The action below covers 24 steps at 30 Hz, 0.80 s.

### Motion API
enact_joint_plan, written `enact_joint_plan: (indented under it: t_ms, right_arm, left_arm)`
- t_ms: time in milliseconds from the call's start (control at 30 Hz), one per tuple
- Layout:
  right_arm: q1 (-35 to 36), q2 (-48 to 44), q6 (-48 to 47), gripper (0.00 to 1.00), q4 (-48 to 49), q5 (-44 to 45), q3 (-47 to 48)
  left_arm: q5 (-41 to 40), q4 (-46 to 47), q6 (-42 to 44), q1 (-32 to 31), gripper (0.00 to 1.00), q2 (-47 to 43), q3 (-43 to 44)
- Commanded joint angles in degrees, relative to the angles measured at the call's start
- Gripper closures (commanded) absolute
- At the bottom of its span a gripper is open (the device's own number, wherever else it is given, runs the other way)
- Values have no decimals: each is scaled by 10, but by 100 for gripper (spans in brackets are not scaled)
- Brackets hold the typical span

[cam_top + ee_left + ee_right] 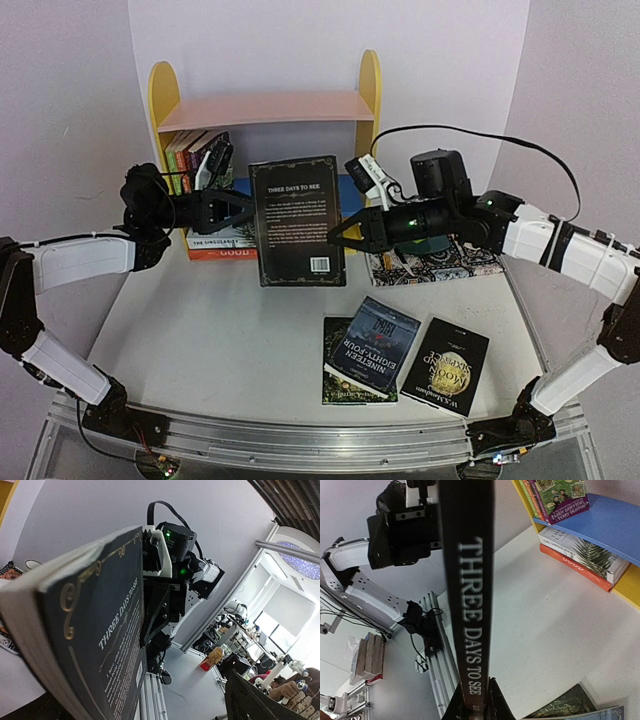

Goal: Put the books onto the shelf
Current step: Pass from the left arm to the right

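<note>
My right gripper is going to release the black book on the blue board (348, 193), against the yellow panel beside the patterned mat.
A black book (298, 220) titled "Three Days to See" is held upright above the middle of the table, in front of the shelf (265, 108). My right gripper (337, 235) is shut on its right edge, and the right wrist view shows the fingers pinching the spine (467, 580) near its lower end. My left gripper (238, 212) is open, jaws spread wide at the book's left edge. In the left wrist view the cover (100, 645) fills the left side, and one finger (260, 700) stands well apart from it. Several books (195, 155) lean upright on the blue board.
Flat books (215, 243) are stacked on the shelf's base at the left. Three books lie on the near right of the table: a blue one (375, 345), a black one (445, 365) and a green one (338, 375) underneath. A patterned cloth mat (440, 258) lies under my right arm.
</note>
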Motion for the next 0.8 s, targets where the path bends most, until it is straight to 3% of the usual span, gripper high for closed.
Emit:
enact_joint_plan:
  t_ms: [0,67,200,333,500,767]
  right_arm:
    - [0,-57,-72,100,4,119,-17]
    - [0,-64,-92,100,-4,167,-30]
    - [0,-63,-113,100,-6,249,-43]
    - [0,-29,-119,100,-1,319,-23]
    - [0,23,-129,100,82,401,-10]
    - [0,102,-149,100,170,479,50]
  left_arm:
    - [-47,15,20,22,0,-29,-22]
    - [-69,-16,42,28,0,-44,-36]
    - [-150,-198,169,29,0,-103,-42]
    - [-235,-286,236,29,0,-160,-55]
    - [-305,-326,264,29,0,-202,-72]
    - [-326,-355,293,29,1,-228,-88]
